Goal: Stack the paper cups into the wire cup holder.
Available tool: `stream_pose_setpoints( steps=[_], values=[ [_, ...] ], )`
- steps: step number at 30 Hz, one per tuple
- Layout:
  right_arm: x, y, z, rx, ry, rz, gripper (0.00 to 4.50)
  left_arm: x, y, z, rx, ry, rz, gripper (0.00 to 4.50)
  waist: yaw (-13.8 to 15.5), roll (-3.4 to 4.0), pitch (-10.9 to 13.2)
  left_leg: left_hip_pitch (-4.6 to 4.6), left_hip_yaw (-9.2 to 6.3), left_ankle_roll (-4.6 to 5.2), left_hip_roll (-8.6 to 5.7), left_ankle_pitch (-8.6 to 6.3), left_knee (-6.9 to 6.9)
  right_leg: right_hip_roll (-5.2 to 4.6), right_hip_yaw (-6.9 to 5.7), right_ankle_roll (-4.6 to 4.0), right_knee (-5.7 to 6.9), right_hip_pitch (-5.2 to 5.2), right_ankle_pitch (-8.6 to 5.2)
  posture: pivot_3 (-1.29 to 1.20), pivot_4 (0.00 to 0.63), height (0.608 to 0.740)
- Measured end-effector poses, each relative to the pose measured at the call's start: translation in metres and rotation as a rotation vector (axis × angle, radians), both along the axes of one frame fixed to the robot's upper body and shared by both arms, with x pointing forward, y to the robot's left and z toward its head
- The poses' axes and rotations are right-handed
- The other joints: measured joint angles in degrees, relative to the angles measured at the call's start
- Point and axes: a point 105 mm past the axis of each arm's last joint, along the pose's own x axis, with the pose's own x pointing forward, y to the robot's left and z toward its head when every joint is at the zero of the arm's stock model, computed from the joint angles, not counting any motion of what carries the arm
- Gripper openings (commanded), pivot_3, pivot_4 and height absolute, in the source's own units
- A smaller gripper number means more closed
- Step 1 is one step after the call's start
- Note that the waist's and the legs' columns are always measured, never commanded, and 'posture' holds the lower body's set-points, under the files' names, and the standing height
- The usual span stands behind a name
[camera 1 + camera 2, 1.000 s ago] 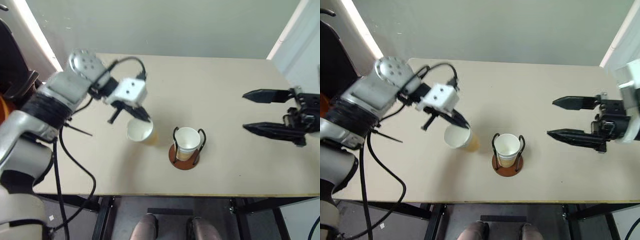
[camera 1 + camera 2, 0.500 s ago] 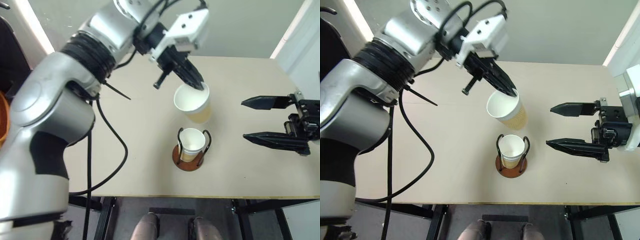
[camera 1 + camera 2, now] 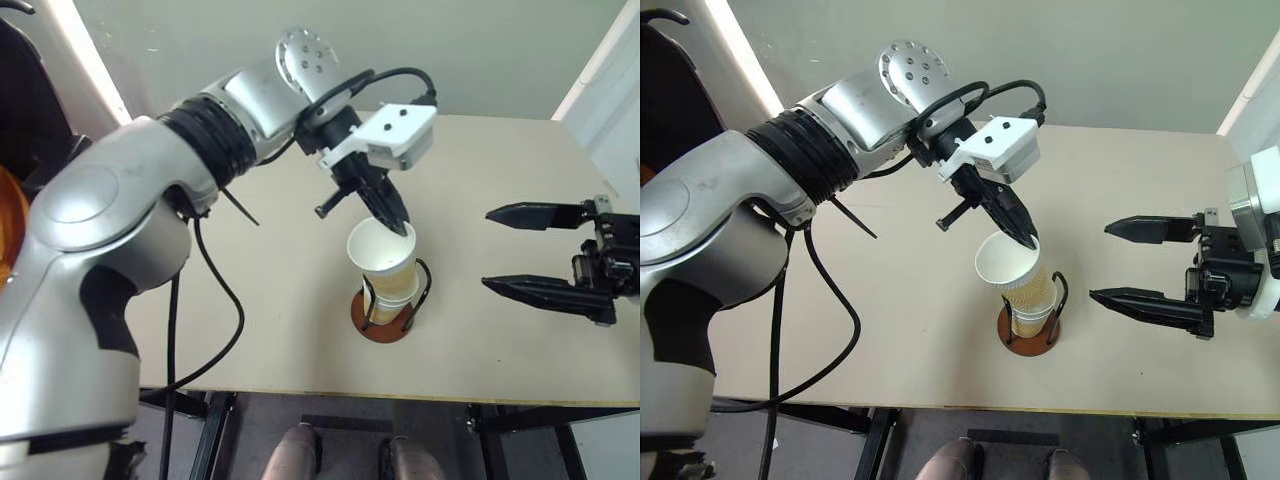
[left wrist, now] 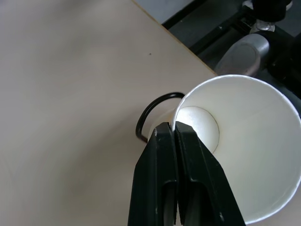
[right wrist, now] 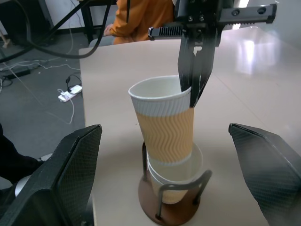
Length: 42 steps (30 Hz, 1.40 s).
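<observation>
My left gripper is going to release the tan paper cup inside the second paper cup [image 3: 387, 287] [image 4: 197, 128], between the black loops of the holder.
My left gripper [image 3: 401, 229] is shut on the rim of a tan paper cup [image 3: 383, 258], one finger inside and one outside. The cup hangs tilted, and its lower end is in the mouth of a second paper cup [image 5: 175, 182]. That second cup stands in the wire cup holder [image 3: 370, 329], whose black loops rise from a reddish-brown disc. The left wrist view looks into the held cup [image 4: 244, 155] with one wire loop [image 4: 149, 112] beside it. My right gripper [image 3: 486, 248] is open to the right of the holder, apart from it, its fingers [image 5: 70, 174] both well to the right of the stack.
The beige table [image 3: 250, 330] has its front edge near the holder. A person in orange [image 5: 141, 14] sits beyond the left side of the table. Cables [image 5: 70, 87] lie on the floor there.
My left gripper carried the cup up off the table's left part, across to the right, then down into the cup in the holder. The right gripper has hardly moved.
</observation>
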Motion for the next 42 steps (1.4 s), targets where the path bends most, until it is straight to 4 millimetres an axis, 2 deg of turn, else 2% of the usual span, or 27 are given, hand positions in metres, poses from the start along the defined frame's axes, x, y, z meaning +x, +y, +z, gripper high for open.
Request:
stream_pose_setpoints(
  steps=[10, 14, 24, 29, 33, 37, 42],
  values=[
    [-0.003, 0.004, -0.002, -0.008, -0.006, -0.012, 4.5, 0.005, -0.01, -0.008, 0.031, -0.034, -0.013, 0.03, 0.0, 0.0, 0.0, 0.06, 0.25, 0.1, 0.01, -0.02, 0.04, -0.02, 0.11, 0.11, 0.01, 0.01, 0.03, 0.0, 0.15, 0.74],
    [-0.003, 0.004, -0.008, -0.015, 0.014, -0.025, 4.5, 0.007, -0.009, -0.008, 0.036, -0.05, -0.011, 0.03, 0.0, 0.0, 0.0, 0.05, 0.26, 0.14, 0.01, -0.04, 0.04, -0.02, 0.14, 0.15, -0.01, 0.01, 0.0, 0.0, 0.15, 0.74],
    [-0.002, 0.005, -0.008, 0.011, -0.006, -0.038, 4.5, 0.012, -0.009, -0.011, 0.055, -0.055, 0.022, 0.03, 0.0, 0.0, 0.0, 0.05, 0.32, 0.16, 0.0, -0.05, 0.07, -0.02, 0.18, 0.21, 0.0, 0.01, 0.01, 0.0, 0.15, 0.74],
    [-0.004, 0.007, -0.008, 0.006, -0.005, -0.026, 4.5, 0.009, -0.01, -0.016, 0.074, -0.057, -0.007, 0.03, 0.0, 0.0, 0.0, 0.05, 0.34, 0.17, 0.0, -0.06, 0.07, -0.02, 0.19, 0.22, 0.0, 0.01, 0.01, 0.0, 0.15, 0.74],
    [-0.005, 0.01, -0.004, 0.004, -0.029, -0.01, 4.5, 0.012, -0.014, -0.029, 0.117, -0.071, -0.017, 0.03, 0.0, 0.0, 0.0, 0.05, 0.34, 0.18, 0.0, -0.06, 0.18, -0.02, 0.2, 0.26, 0.04, 0.02, 0.03, 0.0, 0.15, 0.74],
    [-0.006, 0.011, -0.005, -0.003, -0.027, 0.001, 4.5, 0.015, -0.015, -0.035, 0.133, -0.094, -0.025, 0.89, 0.0, 0.01, 0.0, 0.05, 0.37, 0.2, 0.0, -0.08, 0.22, -0.02, 0.23, 0.28, 0.04, 0.02, 0.04, 0.0, 0.15, 0.74],
    [-0.002, 0.013, 0.0, -0.025, -0.038, 0.035, 4.5, 0.019, -0.016, -0.029, 0.074, -0.098, -0.003, 2.68, 0.0, 0.03, 0.0, 0.04, 0.41, 0.22, 0.0, -0.08, 0.27, -0.01, 0.28, 0.32, 0.05, 0.02, 0.05, 0.0, 0.15, 0.74]
  ],
)
